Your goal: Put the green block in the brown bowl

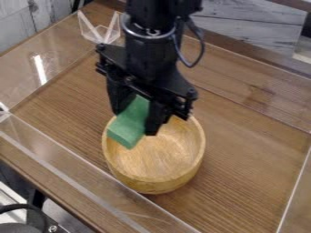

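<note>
Next, my gripper lets go of the green block on the middle of the brown bowl's bottom (145,152), inside the bowl's thick rim. The block hangs tilted just above the bowl now.
The green block (129,126) hangs tilted between the black fingers of my gripper (141,120), which is shut on it. It is just above the left side of the brown bowl (170,168), a thick-walled light wooden bowl sitting on the wooden table. The block's lower end dips to about the bowl's near-left rim. The gripper points down, and its black body hides the bowl's far rim.
Clear plastic walls (73,182) run along the front and left edges of the wooden table (255,109). A white-grey surface (261,27) lies beyond the table at the back right. Bare wood shows to the right of the bowl.
</note>
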### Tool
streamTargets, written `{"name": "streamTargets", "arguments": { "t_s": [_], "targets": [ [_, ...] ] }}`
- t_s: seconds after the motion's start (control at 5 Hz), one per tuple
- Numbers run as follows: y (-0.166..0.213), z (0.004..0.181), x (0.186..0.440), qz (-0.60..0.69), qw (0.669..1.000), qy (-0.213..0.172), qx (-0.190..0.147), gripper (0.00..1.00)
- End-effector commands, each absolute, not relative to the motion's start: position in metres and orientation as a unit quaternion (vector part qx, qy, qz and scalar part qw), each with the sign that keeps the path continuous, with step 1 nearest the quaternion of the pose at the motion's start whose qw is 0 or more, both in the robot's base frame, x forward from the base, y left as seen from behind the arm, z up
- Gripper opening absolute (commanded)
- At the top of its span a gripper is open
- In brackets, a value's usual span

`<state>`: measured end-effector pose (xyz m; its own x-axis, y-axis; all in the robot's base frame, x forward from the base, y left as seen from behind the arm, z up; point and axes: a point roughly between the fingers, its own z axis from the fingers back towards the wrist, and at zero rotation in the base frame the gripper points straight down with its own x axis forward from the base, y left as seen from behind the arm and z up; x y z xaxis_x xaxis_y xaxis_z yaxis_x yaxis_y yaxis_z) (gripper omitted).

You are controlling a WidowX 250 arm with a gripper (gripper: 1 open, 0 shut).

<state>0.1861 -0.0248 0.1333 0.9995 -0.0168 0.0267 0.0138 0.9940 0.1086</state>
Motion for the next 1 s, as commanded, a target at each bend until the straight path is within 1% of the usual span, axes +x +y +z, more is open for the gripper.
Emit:
{"name": "streamTargets", "arguments": {
  "t_s": [0.0,0.4,0.6,0.8],
  "targets": [
    [-0.035,0.142,0.197,0.003,0.998,-0.036,0.047,0.0],
    [-0.038,0.12,0.202,-0.06,0.996,-0.047,0.041,0.0],
    [-0.037,0.094,0.201,-0.025,0.998,-0.048,0.044,0.0],
    [-0.04,0.098,0.202,-0.065,0.996,-0.05,0.04,1.0]
  ]
}}
